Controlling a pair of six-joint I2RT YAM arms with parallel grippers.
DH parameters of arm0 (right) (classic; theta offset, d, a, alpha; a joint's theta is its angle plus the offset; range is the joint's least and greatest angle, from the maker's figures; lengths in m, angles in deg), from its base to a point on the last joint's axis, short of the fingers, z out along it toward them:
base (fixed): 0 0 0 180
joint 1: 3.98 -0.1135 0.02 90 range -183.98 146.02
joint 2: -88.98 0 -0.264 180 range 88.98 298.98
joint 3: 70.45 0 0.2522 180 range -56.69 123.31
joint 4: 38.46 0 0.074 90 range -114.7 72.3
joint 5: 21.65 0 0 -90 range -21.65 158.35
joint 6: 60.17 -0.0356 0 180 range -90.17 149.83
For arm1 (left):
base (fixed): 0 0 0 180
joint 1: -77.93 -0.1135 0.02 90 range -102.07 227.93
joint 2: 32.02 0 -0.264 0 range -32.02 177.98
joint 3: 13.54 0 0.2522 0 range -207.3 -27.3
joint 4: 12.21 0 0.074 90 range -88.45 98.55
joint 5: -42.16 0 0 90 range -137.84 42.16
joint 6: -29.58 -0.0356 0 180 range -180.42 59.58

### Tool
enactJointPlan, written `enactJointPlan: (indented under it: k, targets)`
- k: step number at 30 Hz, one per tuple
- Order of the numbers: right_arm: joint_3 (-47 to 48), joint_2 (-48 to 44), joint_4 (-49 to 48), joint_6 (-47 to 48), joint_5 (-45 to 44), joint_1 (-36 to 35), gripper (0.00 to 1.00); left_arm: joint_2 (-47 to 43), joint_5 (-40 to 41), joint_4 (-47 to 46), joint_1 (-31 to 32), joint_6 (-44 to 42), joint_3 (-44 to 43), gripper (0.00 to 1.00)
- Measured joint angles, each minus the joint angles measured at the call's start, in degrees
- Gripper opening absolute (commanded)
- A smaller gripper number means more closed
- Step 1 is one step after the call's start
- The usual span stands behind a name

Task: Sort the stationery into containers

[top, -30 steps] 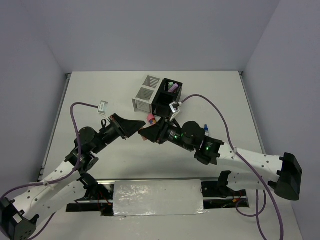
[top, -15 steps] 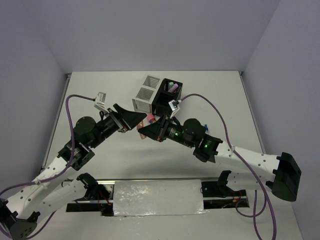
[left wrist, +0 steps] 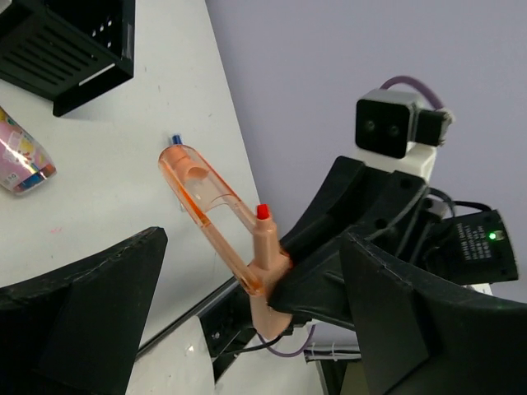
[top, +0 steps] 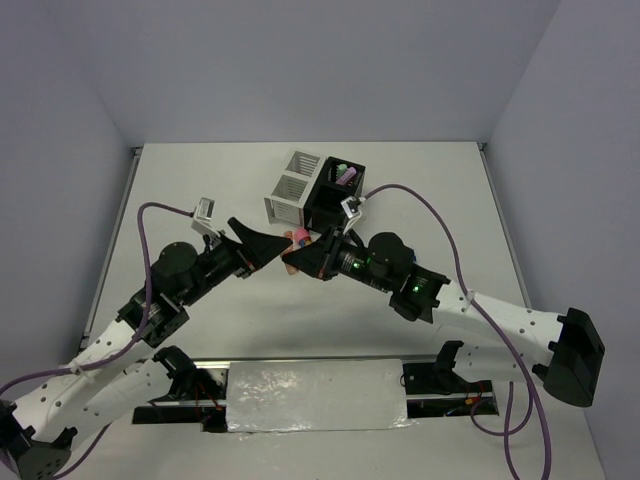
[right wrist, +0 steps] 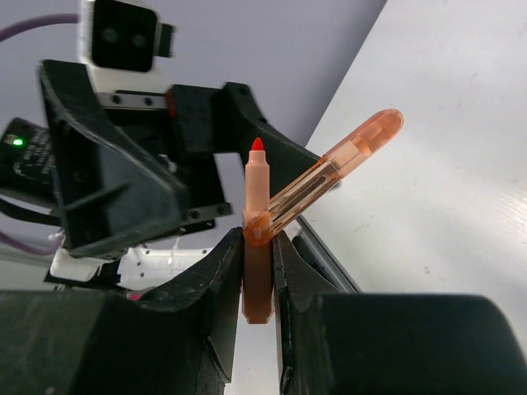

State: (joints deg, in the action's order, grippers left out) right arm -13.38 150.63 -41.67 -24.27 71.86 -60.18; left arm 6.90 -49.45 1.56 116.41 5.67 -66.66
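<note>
The clear orange cap hangs to one side of the red tip, so my left gripper should grab the cap's far end (right wrist: 382,127) before it closes the highlighter.
My right gripper (right wrist: 258,271) is shut on the barrel of an orange highlighter (right wrist: 257,222). Its red tip is bare and its clear orange cap (right wrist: 350,156) hangs off to one side. My left gripper (left wrist: 251,321) is open, its fingers wide on either side of the highlighter (left wrist: 262,255) without touching it. From above, both grippers meet above the table, left gripper (top: 268,248) facing right gripper (top: 295,262). Behind them stand the white container (top: 292,188) and the black container (top: 336,193), with purple and green stationery (top: 345,172) in the black one.
A stubby pink tube (top: 297,237) lies on the table just in front of the containers; the left wrist view shows the pink tube (left wrist: 20,160) near the black container (left wrist: 66,41). Purple cables arc over both arms. A foil-covered block (top: 315,395) sits at the near edge.
My left gripper has opened and let go of the orange highlighter, which stays in my right gripper. Both grippers have shifted slightly toward the containers.
</note>
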Motion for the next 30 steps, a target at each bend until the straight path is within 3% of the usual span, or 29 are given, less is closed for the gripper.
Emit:
enactJointPlan:
  k: [6,11,13,23,25,26,28,30]
  targets:
    - [1.27,1.97,-1.62,-0.02,3.58,-0.46,0.0,0.96,-1.29,-5.44,0.26,1.77,3.41,0.98]
    - [2.45,2.71,-1.55,0.44,5.18,-2.21,0.0,0.79,-0.52,-7.67,0.26,1.07,3.45,0.84]
    - [2.32,2.6,-1.46,0.57,5.44,-2.91,0.0,0.15,0.66,-6.97,0.26,-0.31,2.95,0.84]
    - [-0.7,-0.87,-0.96,0.59,5.79,-4.42,0.0,-2.4,3.93,-6.25,0.24,-5.66,-0.09,0.39]
    - [-0.68,-1.29,-0.96,0.68,5.79,-4.42,0.0,-2.4,3.93,-6.21,0.26,-6.03,-0.09,0.33]
    - [-0.68,-1.42,-0.98,0.83,5.81,-4.42,0.0,-2.4,3.93,-6.21,0.26,-6.12,-0.09,0.26]
    - [-0.68,-1.49,-0.9,0.94,5.79,-4.44,0.0,-2.23,3.91,-6.32,0.26,-6.1,-0.09,0.23]
    - [-0.68,-1.49,-0.85,1.09,5.77,-4.55,0.0,-2.16,3.87,-6.38,0.26,-6.08,-0.09,0.13]
